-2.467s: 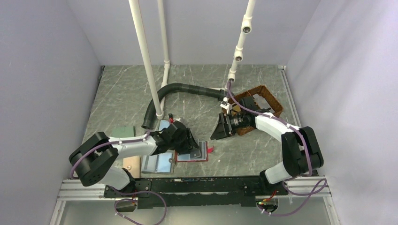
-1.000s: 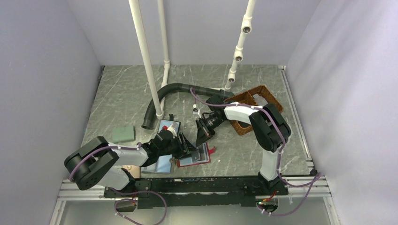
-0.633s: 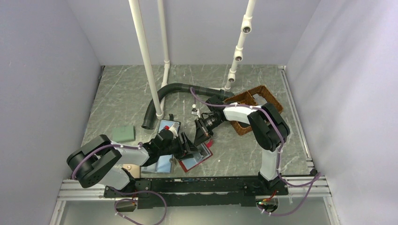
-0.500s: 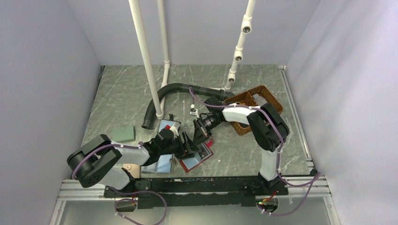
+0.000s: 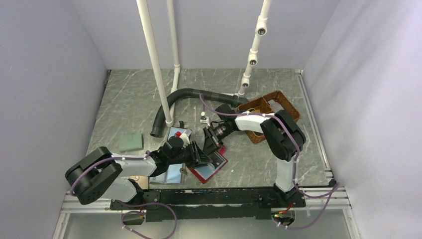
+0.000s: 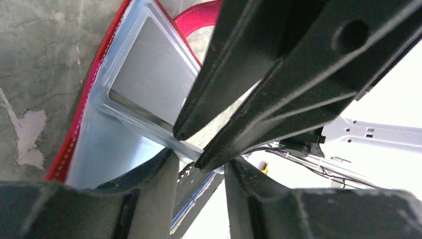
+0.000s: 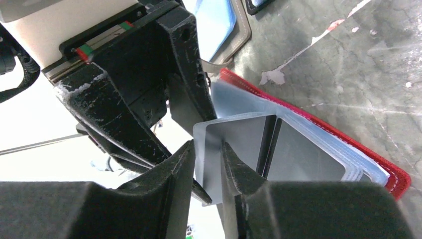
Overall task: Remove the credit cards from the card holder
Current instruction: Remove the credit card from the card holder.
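Note:
The robot's grippers crowd the end of the raised sleeve, so the left gripper should open, back away and pinch the sleeve's outer edge point(image 7: 199, 152) with the right gripper clear.
The red card holder point(image 5: 213, 171) lies open on the table between the arms, its blue-grey sleeves fanned up. It also shows in the left wrist view point(image 6: 79, 127) and the right wrist view point(image 7: 395, 179). My left gripper point(image 5: 200, 155) grips the raised sleeves at the holder's left side, jaws narrow point(image 6: 201, 155). My right gripper point(image 5: 211, 143) comes in from the far side and is closed on the edge of a grey credit card point(image 7: 239, 142) standing out of a sleeve, fingers either side point(image 7: 207, 145). Another grey card shows through its clear sleeve.
A brown basket point(image 5: 272, 106) stands at the right rear. A black corrugated hose point(image 5: 186, 93) and white pipes point(image 5: 155, 64) stand behind the holder. A black-rimmed blue case point(image 5: 175, 134), a green pad point(image 5: 131, 142) and a grey-blue wallet point(image 5: 171, 175) lie at the left.
My right gripper has swung left from the basket to the holder and closed down on a card. The holder has turned, its near end swinging toward the front. The left gripper stays on it.

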